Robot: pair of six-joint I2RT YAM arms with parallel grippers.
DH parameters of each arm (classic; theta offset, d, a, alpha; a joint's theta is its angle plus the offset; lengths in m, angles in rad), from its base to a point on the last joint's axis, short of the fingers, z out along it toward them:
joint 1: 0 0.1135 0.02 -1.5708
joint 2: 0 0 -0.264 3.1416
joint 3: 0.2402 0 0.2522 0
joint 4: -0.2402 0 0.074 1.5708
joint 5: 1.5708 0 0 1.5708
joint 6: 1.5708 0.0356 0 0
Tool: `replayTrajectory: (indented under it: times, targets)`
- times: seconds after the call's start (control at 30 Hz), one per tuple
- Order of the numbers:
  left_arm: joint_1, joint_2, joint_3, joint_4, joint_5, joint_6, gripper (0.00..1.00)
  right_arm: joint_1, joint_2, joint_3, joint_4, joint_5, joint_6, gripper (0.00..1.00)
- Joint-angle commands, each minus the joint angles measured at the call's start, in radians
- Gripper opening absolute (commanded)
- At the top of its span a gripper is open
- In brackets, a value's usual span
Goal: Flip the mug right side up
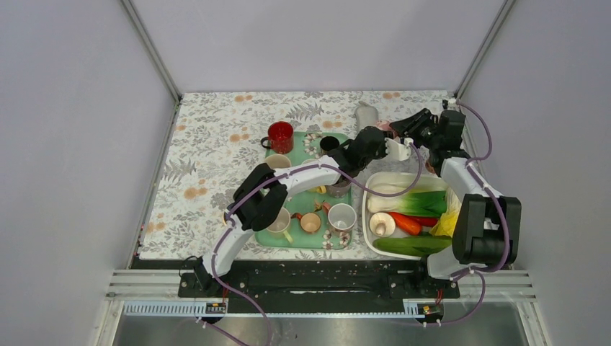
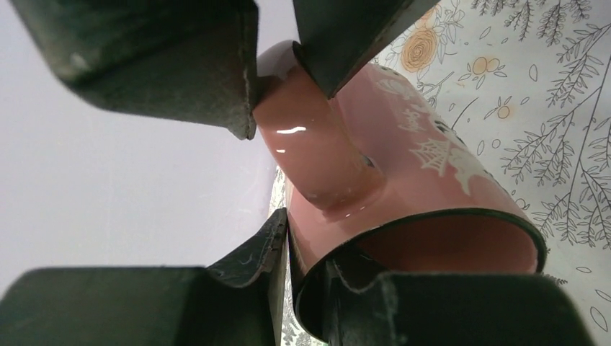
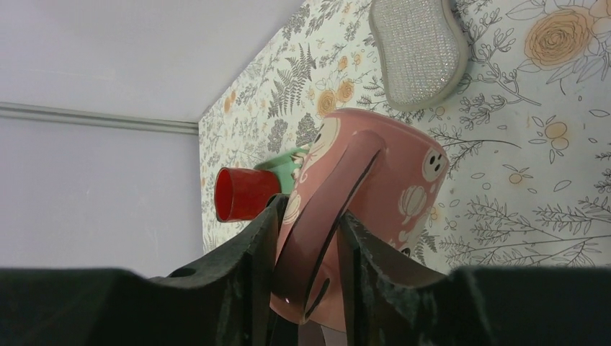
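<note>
The robot's left gripper should release the pink mug on the green tray point(image 1: 307, 151), between the red mug and the dark mug.
The pink mug point(image 1: 385, 128) with white pumpkin and ghost prints is at the back right of the table, between both grippers. In the left wrist view the mug point(image 2: 432, 166) shows its handle and open mouth. My left gripper point(image 2: 310, 245) straddles the rim, one finger outside the wall and one inside, with a thin gap beside the outer finger. My right gripper point(image 3: 311, 213) is shut on the mug's point(image 3: 389, 173) handle, and its fingers point(image 2: 216, 86) pinch that handle from above in the left wrist view. From overhead the left gripper point(image 1: 378, 140) and right gripper point(image 1: 402, 131) hide most of the mug.
A green tray point(image 1: 302, 241) holds several mugs, with a red mug point(image 1: 279, 135) at its back left. A white bin point(image 1: 375, 249) of vegetables sits front right. A grey sponge point(image 3: 418, 50) lies on the floral cloth behind the mug.
</note>
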Motion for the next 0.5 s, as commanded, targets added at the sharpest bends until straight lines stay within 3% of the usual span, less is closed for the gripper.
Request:
replayTrajectory:
  times: [0.0, 0.07, 0.33, 0.47]
  targets:
    - [0.032, -0.01, 0.003, 0.227, 0.019, 0.034, 0.0, 0.026, 0.012, -0.009, 0.124, -0.184, -0.064, 0.5]
    - [0.026, -0.003, -0.035, 0.292, 0.015, 0.09, 0.0, 0.025, 0.024, -0.018, 0.126, -0.188, -0.06, 0.63]
    - [0.021, 0.006, -0.039, 0.284, 0.03, 0.109, 0.0, 0.005, 0.045, -0.052, 0.137, -0.173, -0.059, 0.67]
    - [0.023, 0.007, -0.004, 0.194, 0.048, 0.057, 0.0, -0.011, 0.043, -0.064, 0.102, -0.155, -0.099, 0.74]
